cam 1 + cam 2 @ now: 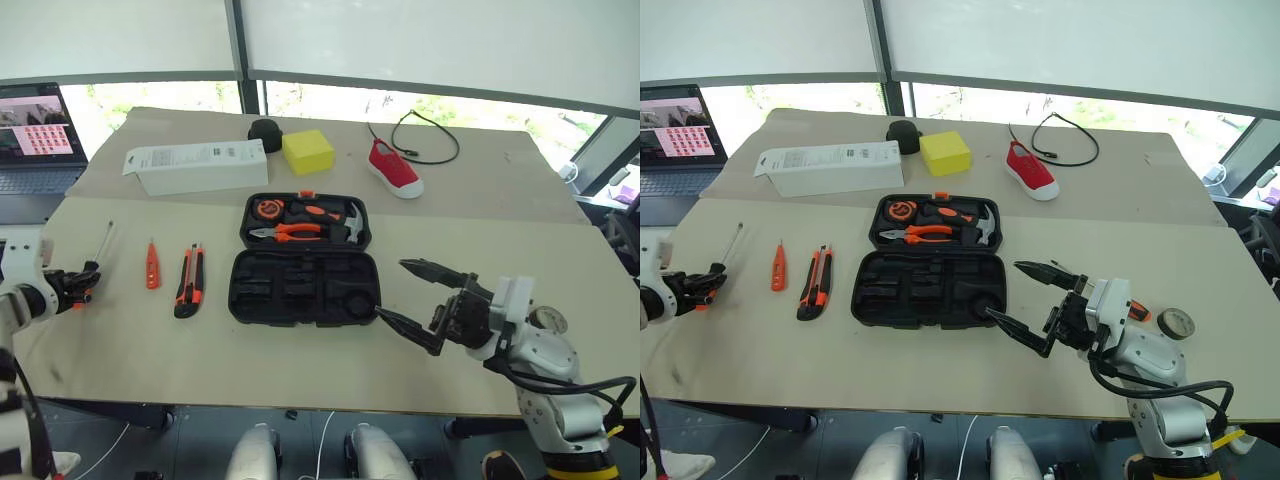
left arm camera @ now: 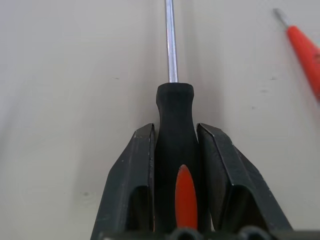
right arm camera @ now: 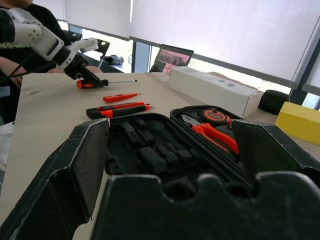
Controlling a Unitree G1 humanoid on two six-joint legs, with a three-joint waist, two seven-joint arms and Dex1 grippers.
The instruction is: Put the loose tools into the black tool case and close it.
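I should release the screwdriver from my left gripper in the front half's slot (image 1: 294, 258), which runs along the hinge of the black tool case.
The black tool case (image 1: 270, 287) lies open mid-table, its front half's moulded slots bare. At the table's left edge lies a slim screwdriver (image 2: 176, 135), and my left gripper (image 1: 84, 281) is shut on its black-orange handle, with the metal shaft (image 1: 104, 243) pointing away. An orange tester pen (image 1: 152, 267) and a black-orange utility knife (image 1: 189, 281) lie between that gripper and the case. My right gripper (image 1: 1002, 290) hovers open at the case's front right corner, holding nothing. A small tape roll (image 1: 1176, 322) sits on the table beyond my right hand.
The case lid holds orange-handled pliers (image 1: 293, 232), a hammer (image 1: 347, 226) and a round tape measure (image 1: 268, 209). Behind the case are a long white box (image 1: 195, 165), a round black object (image 1: 264, 132), a yellow block (image 1: 307, 151), a red shoe (image 1: 395, 168) and a black cable (image 1: 430, 135). A laptop (image 1: 35, 135) stands far left.
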